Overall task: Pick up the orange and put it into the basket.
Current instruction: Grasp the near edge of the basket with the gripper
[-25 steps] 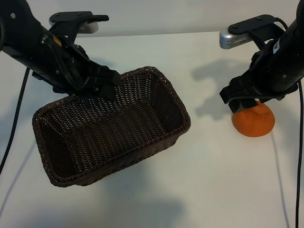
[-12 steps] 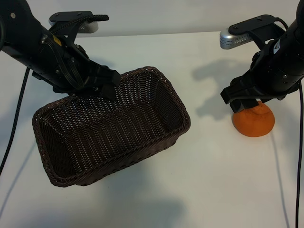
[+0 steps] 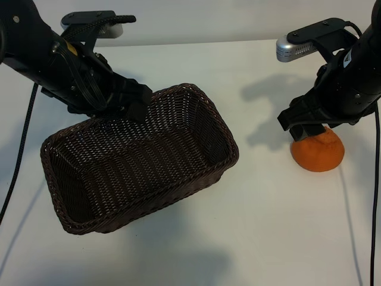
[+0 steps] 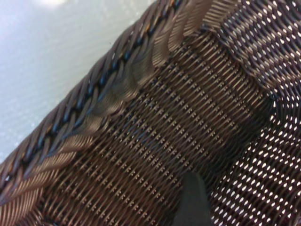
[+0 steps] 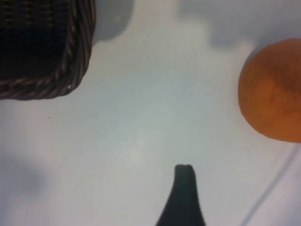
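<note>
My left gripper goes to the wicker basket next. It should close on the basket's short-side rim (image 3: 51, 187) farthest from the orange.
The orange (image 3: 318, 152) lies on the white table at the right; in the right wrist view the orange (image 5: 273, 92) sits off to one side of the one dark finger (image 5: 184, 188) that shows, apart from it. My right gripper (image 3: 306, 130) hangs open just over the orange's back-left edge and holds nothing. The dark-brown wicker basket (image 3: 233, 150) stands left of centre and holds nothing. At its far rim my left gripper (image 3: 134, 107) is open. In the left wrist view one finger (image 4: 190, 200) hangs inside the basket next to the woven wall, below the braided rim (image 4: 94, 94).
A corner of the basket (image 5: 75, 70) shows in the right wrist view, with bare white table between it and the orange. Black cables (image 3: 21, 143) trail down both outer sides of the table. Bare tabletop lies in front of the basket.
My left arm has shifted slightly at the basket's far rim. The right gripper, the orange and the basket stay where they were.
</note>
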### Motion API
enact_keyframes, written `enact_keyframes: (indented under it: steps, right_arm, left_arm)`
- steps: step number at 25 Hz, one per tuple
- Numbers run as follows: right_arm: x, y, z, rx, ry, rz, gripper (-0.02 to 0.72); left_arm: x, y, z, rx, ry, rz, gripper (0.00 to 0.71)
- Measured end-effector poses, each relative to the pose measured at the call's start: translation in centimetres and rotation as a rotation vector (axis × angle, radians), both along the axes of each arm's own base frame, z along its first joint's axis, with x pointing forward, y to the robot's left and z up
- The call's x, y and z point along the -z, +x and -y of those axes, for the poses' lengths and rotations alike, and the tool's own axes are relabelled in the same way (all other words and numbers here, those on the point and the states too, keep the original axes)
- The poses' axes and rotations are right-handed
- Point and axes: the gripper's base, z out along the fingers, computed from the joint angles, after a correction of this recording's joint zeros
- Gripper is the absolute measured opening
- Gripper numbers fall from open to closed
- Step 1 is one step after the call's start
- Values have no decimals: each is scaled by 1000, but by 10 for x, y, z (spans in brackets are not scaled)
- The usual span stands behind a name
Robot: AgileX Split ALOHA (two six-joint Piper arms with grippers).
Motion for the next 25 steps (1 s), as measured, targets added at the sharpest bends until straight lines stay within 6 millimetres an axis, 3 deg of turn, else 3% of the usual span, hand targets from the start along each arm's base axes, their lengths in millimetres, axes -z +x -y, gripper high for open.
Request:
enact_keyframes:
  steps: [8,14,19,25]
  right_arm:
    - [0,1,0,-1,0,7,572]
    - [0,2,0,-13,-1,23,572]
    - [-1,2,0,-16,-1,27,571]
    - [-1,2,0,-18,-2,27,571]
  left_arm:
    - [-7,-4,-6,-79,4,34,552]
    - [-21,-62,-43,-229,75,114,538]
    - [-14,-108,-74,-396,121,151,532]
    - [10,-124,-90,-553,189,119,532]
